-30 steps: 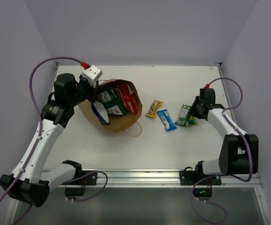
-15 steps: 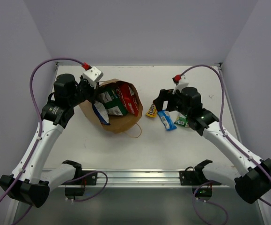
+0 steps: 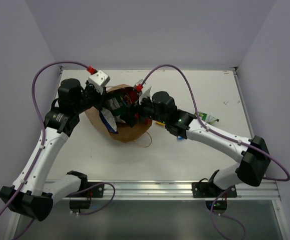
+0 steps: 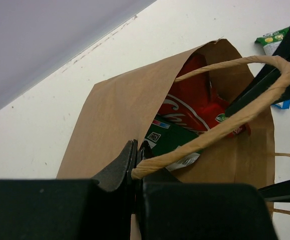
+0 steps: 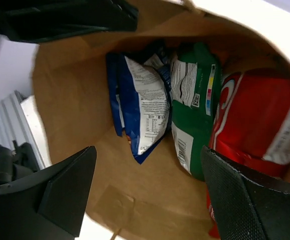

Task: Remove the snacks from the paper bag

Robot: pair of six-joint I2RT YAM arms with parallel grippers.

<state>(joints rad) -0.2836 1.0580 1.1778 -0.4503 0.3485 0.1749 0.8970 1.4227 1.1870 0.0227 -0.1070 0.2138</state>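
The blue bag is next, so my right gripper will reach deeper into the paper bag and close on the white label [image 3: 109,120] [image 5: 153,116] of the blue bag, next to the dark green bag.
The paper bag [image 3: 129,131] lies on its side with its mouth toward the right arm. My left gripper [image 3: 98,100] is shut on the bag's rim at the base of a handle [image 4: 235,117], holding the mouth up; the left wrist view shows this grip [image 4: 134,170]. My right gripper [image 3: 130,112] is open and empty, its fingers [image 5: 59,190] spread just inside the mouth. Inside lie a blue bag [image 5: 145,115], a dark green bag [image 5: 195,110] and a red chip bag [image 5: 255,120]. A small green pack [image 3: 210,119] lies on the table to the right.
A blue pack [image 3: 180,137] and a yellow pack [image 3: 159,122] lie mostly hidden under my right arm. The bag's second handle [image 3: 146,140] rests on the table toward the front. Walls close in the table on three sides.
My right arm has swung left from the right side of the table to the bag's mouth, leaving the green pack behind. The left arm has held still.
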